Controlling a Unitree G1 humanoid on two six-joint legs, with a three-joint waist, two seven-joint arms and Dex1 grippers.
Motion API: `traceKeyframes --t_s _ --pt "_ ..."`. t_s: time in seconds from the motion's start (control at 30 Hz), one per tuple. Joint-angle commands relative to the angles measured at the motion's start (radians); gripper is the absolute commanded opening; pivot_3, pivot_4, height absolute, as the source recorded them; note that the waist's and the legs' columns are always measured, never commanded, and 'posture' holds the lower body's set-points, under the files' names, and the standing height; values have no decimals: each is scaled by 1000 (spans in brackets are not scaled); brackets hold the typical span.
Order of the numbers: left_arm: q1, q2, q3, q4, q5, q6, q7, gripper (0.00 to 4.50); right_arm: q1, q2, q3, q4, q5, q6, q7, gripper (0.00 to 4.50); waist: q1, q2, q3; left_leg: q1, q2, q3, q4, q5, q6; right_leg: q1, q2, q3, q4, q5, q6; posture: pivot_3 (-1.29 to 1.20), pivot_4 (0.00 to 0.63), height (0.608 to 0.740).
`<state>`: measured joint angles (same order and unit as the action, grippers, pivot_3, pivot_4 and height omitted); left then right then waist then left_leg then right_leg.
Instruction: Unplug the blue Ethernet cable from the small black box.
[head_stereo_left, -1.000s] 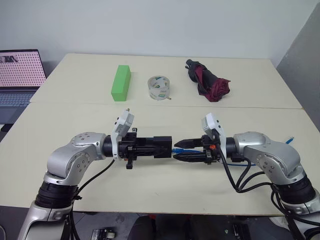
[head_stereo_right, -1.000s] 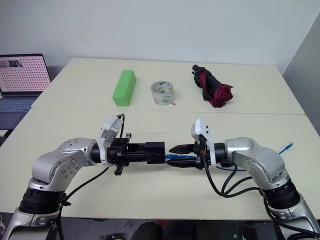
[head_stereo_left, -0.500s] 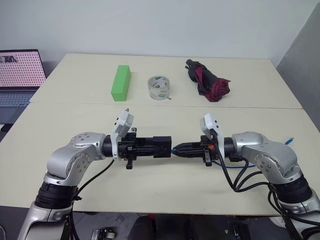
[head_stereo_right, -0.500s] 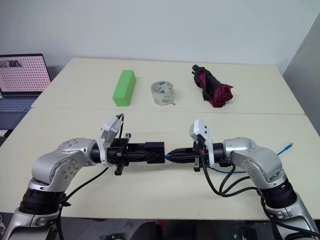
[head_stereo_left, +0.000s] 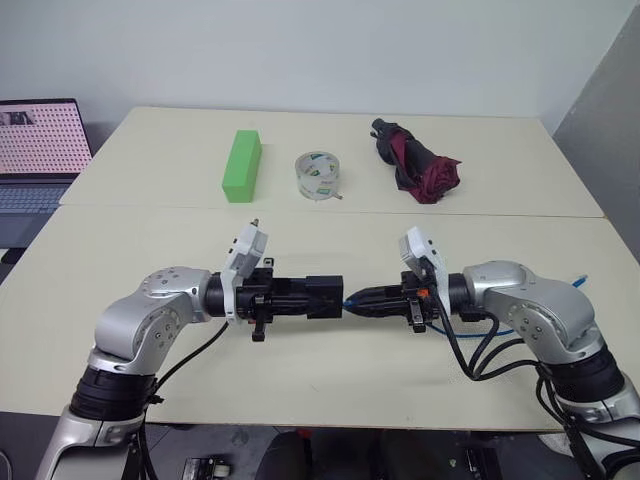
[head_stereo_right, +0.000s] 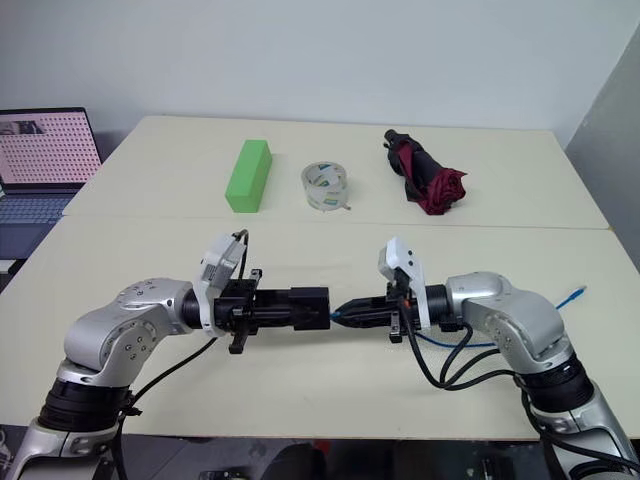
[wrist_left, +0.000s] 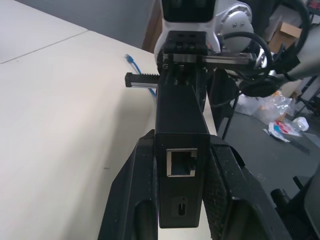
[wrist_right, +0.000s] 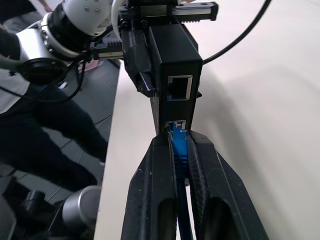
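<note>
Next, my left gripper releases the small black box on the table (head_stereo_left: 237, 249) in front of the green block.
My left gripper (head_stereo_left: 320, 297) is shut on the small black box (wrist_left: 181, 125) and holds it level above the table, its ports facing my right gripper. An upper port on the box (wrist_right: 176, 55) stands empty. The clear-blue plug of the blue Ethernet cable (wrist_right: 179, 142) sits in the lower port. My right gripper (wrist_right: 179, 139) is shut on that plug, its fingers (head_stereo_left: 372, 298) pointing straight at the box. The cable trails back under my right arm across the table, and its far plug (head_stereo_right: 572, 296) lies near the right edge.
At the back of the table (head_stereo_left: 150, 240) stand a green block (head_stereo_left: 242, 165), a clear tape roll (head_stereo_left: 319, 175) and a folded dark-red umbrella (head_stereo_left: 418, 165). A laptop (head_stereo_left: 35, 150) sits on a lower surface at the far left.
My right gripper's fingers, open around the plug a second ago, have closed on it. Both arms and the box have kept their place.
</note>
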<state>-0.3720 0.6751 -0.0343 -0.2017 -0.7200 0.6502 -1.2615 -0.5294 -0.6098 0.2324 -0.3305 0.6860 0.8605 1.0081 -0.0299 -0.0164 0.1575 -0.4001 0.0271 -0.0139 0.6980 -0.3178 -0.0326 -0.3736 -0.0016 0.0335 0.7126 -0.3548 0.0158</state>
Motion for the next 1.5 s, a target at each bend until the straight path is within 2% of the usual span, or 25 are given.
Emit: traceKeyframes --t_s 0.03,0.33,0.47,0.57,0.67,0.73,0.9,1.07,1.17,1.37,1.5 --pt "17 39 11 3 22 -34 -39 784 -10 -54 -28 9 -11 -10 46 37 0 0 0 0 0 0 0 0 0 0 0 0 0 0 0 0 150 740" --pt "30 60 23 39 51 -67 -55 784 24 -95 -50 18 -39 -50 40 36 0 0 0 0 0 0 0 -2 3 0 0 0 0 0 0 0 150 740" --pt "33 58 35 50 78 -86 -23 784 22 -69 -78 174 -214 -217 -96 36 0 0 0 0 0 0 0 -2 3 0 0 0 0 0 0 0 150 740" --pt "42 45 35 59 105 -108 13 784 15 -80 -29 335 -431 -410 -211 36 0 0 0 0 0 1 0 -2 3 0 0 0 0 0 0 0 150 740" --pt "42 33 25 55 112 -109 37 784 4 -44 -26 452 -544 -493 -321 36 -1 0 0 0 0 2 0 0 0 -1 0 1 0 0 0 0 150 740" --pt "39 25 13 52 128 -117 59 784 0 -15 -39 505 -573 -503 -363 742 -2 0 0 0 0 2 -1 0 0 -1 0 1 0 0 0 0 150 740" --pt "30 14 5 48 157 -115 95 784 23 -8 -68 487 -557 -470 -321 1986 -1 0 0 0 1 3 -1 0 0 -2 0 2 1 0 0 0 150 740" --pt "17 -28 36 87 205 -142 206 784 45 -57 -118 385 -483 -430 -201 3270 0 0 0 0 0 3 -1 0 0 -1 0 2 1 0 0 0 150 740" --pt "-12 -82 74 176 304 -252 364 784 65 -103 -145 277 -423 -437 -105 4018 2 0 0 0 0 3 0 0 0 -1 0 2 0 0 0 0 150 740" --pt "-40 -174 158 353 466 -512 645 784 51 -74 -163 28 -250 -267 -68 4018 -1 0 0 0 1 2 -1 0 0 -1 1 1 1 0 0 0 150 740" --pt "-41 -231 196 464 497 -613 753 784 12 -26 -131 -54 -197 -183 -89 4018 1 0 0 0 1 2 -1 0 0 -1 0 1 1 0 0 0 150 740"
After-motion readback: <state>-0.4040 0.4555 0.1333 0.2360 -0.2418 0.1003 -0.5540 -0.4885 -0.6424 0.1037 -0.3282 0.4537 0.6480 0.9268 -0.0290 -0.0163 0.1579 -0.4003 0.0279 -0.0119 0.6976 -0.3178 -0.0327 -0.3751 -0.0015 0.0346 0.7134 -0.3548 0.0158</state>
